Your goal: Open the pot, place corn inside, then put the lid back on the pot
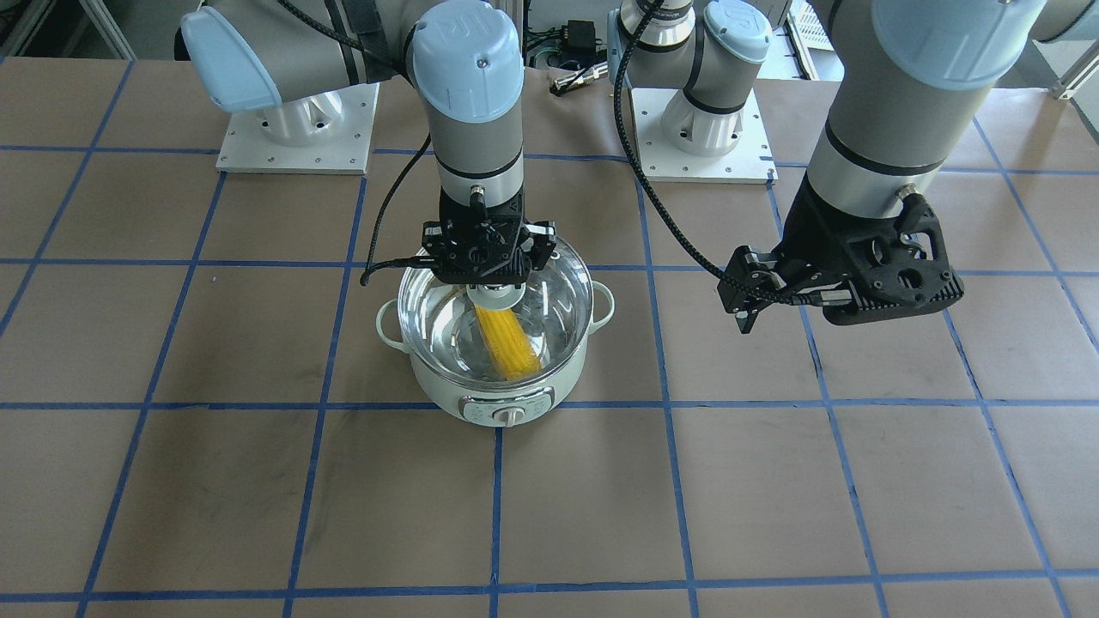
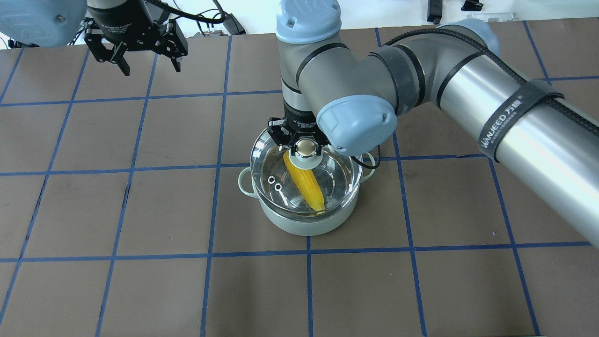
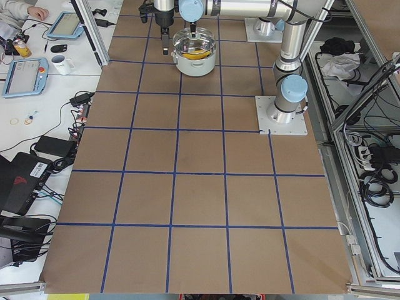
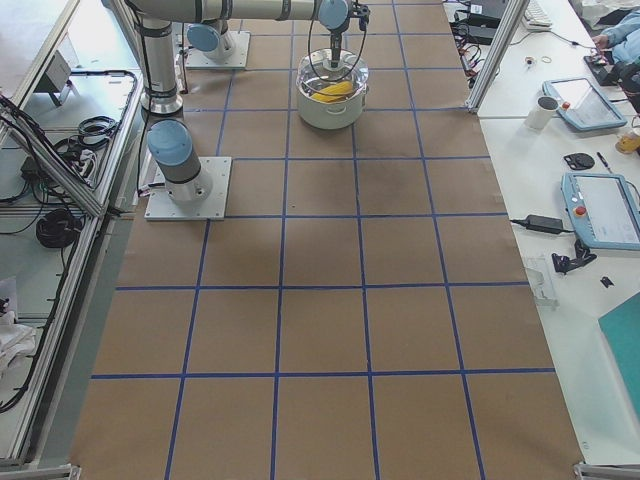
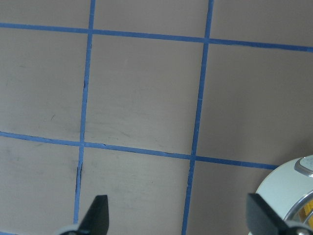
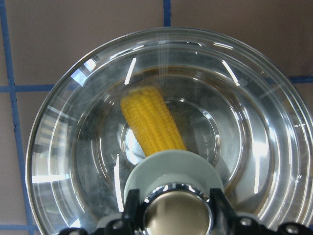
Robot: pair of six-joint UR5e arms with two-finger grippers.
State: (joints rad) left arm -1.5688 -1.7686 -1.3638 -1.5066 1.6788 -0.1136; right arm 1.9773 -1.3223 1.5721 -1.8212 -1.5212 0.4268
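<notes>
The glass lid will go down on the pot's rim, covering the yellow corn (image 1: 497, 310) (image 6: 173, 184), as I set it there and let go with my right gripper.
The pale mint-green pot (image 1: 506, 390) stands mid-table with its control knob facing away from the robot. Inside it the yellow corn (image 2: 306, 185) lies slanted across the steel bottom, seen through the glass lid (image 2: 341, 173). My right gripper (image 2: 304, 147) comes straight down and is shut on the lid's knob; the wrist view shows a finger at each side of the shiny cap (image 6: 176, 210). The lid covers the pot's mouth; whether its rim is seated I cannot tell. My left gripper (image 2: 152, 70) hangs open and empty above bare table on the robot's left, clear of the pot (image 5: 283, 191).
Brown table surface with a blue tape grid. Both arm base plates (image 1: 296, 137) (image 1: 700, 142) sit at the robot's edge. Operator desks beside the table carry tablets (image 3: 25, 75), a mug (image 3: 62, 62) and cables. A person's hand rests at a desk (image 3: 37, 11).
</notes>
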